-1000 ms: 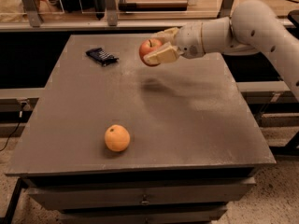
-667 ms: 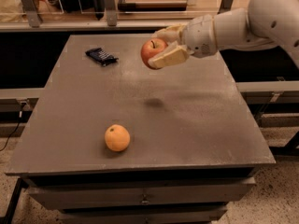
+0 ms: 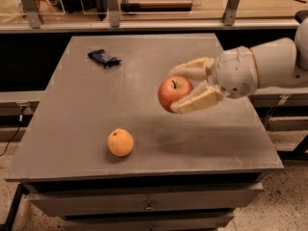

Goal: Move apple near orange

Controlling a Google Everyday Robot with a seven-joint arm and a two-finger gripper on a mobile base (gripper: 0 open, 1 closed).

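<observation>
Next, the gripper releases the red apple on the grey table (image 3: 154, 117) just behind the orange, on the side that is nearer the robot's arm.
My gripper (image 3: 185, 88) comes in from the right and is shut on the red apple (image 3: 172, 91), one pale finger above it and one below. It holds the apple in the air above the grey table (image 3: 72, 114), stem up. The small yellow-orange orange (image 3: 120, 142) sits on the table near the front edge, below and to the left of the apple, about a hand's width away.
A dark blue snack packet (image 3: 104, 58) lies at the table's back left. A metal rail and glass panel (image 3: 144, 23) run behind the table. Drawers (image 3: 144, 203) sit under the front edge.
My gripper has carried the apple from the back of the table toward the front, slightly higher and closer to the orange. The orange and packet have not moved.
</observation>
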